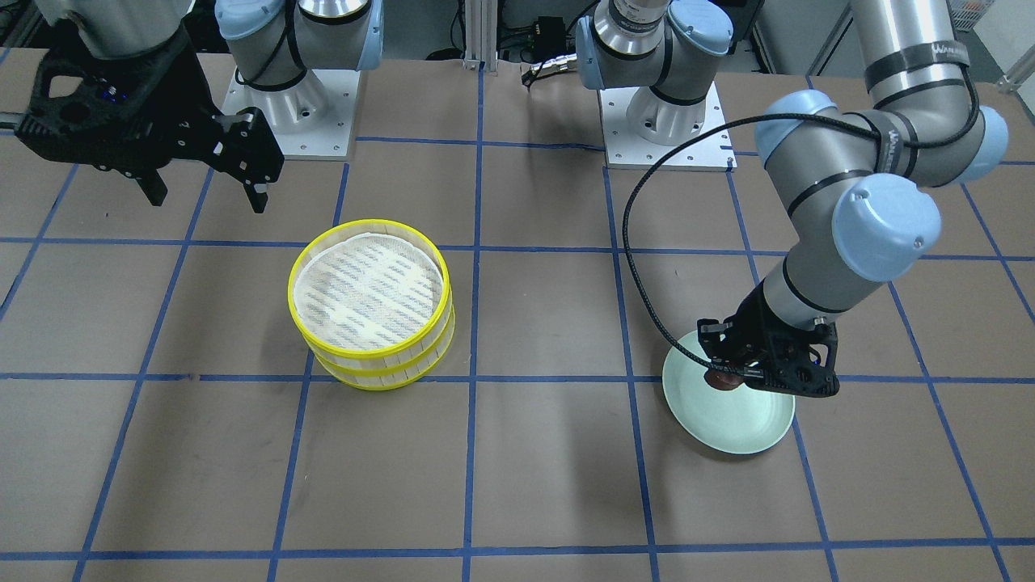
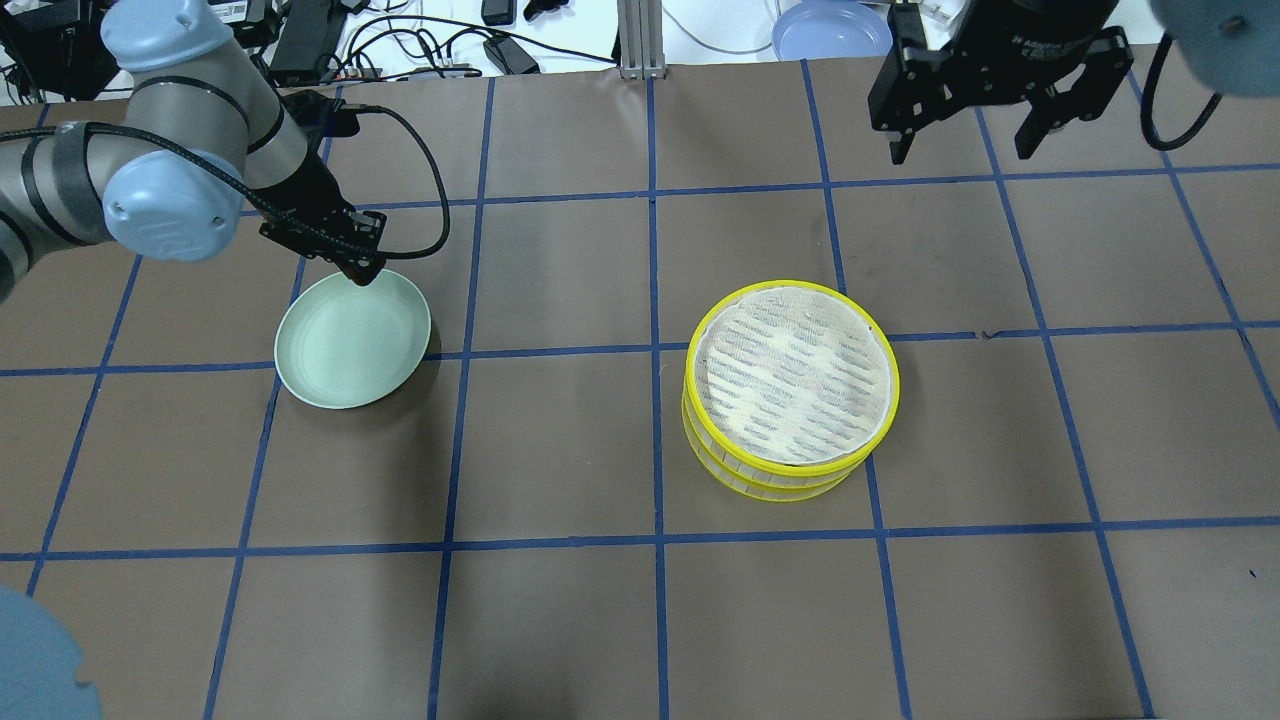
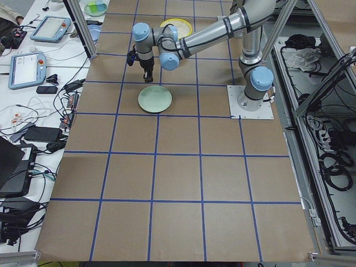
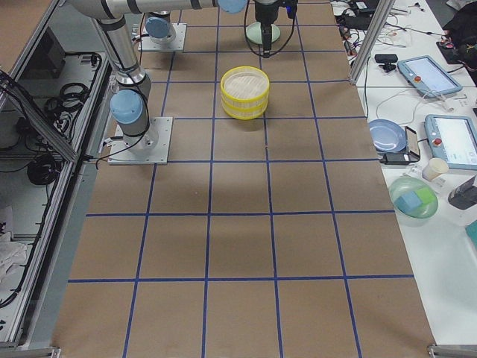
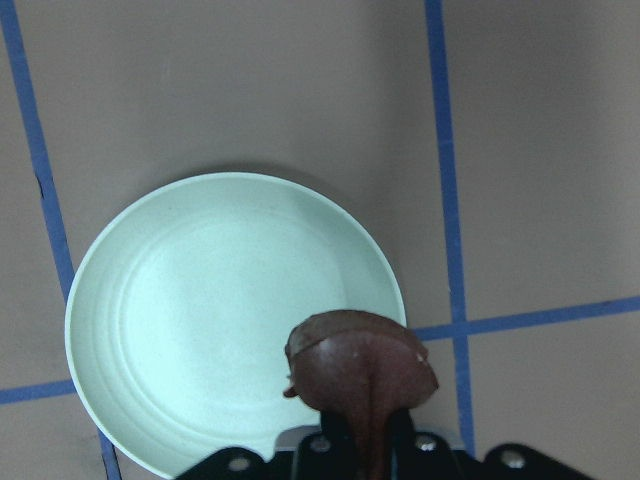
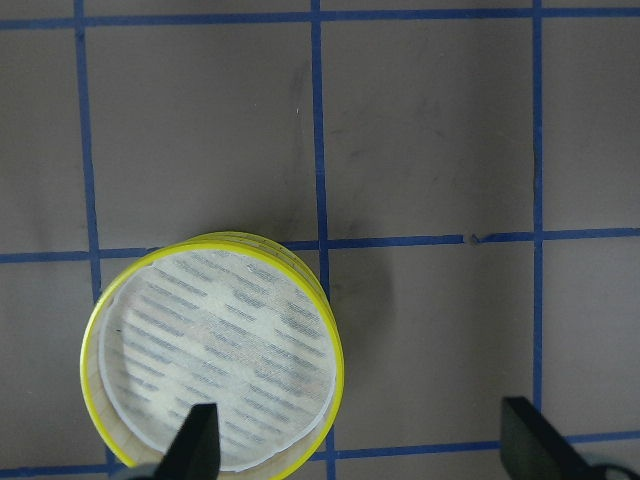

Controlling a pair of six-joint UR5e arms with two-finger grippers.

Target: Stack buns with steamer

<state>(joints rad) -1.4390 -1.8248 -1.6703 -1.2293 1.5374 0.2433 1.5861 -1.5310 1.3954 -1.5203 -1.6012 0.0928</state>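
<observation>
Next, my left gripper releases the reddish-brown bun, held just above the plate's rim, on the steamer's white liner (image 1: 419, 280), by the rim that faces the plate.
My left gripper (image 1: 730, 378) is shut on the dark reddish-brown glossy bun (image 1: 720, 380) and holds it just above the rim of the pale green plate (image 1: 728, 424). In the left wrist view the bun (image 5: 360, 362) hangs over the plate's (image 5: 200, 300) near right edge. The plate (image 2: 345, 345) holds nothing. The yellow-rimmed steamer (image 1: 369, 301), two tiers with a white liner on top, stands mid-table (image 2: 790, 372). My right gripper (image 2: 960, 150) is open and empty, high above the table beyond the steamer (image 6: 210, 360). The pale cream bun is out of view.
Both arm bases (image 1: 291, 113) (image 1: 663, 121) are bolted at the robot's edge of the table. A black cable (image 1: 639, 242) loops from the left arm down to its wrist. A blue plate (image 2: 830, 28) lies on the operators' bench beyond the table.
</observation>
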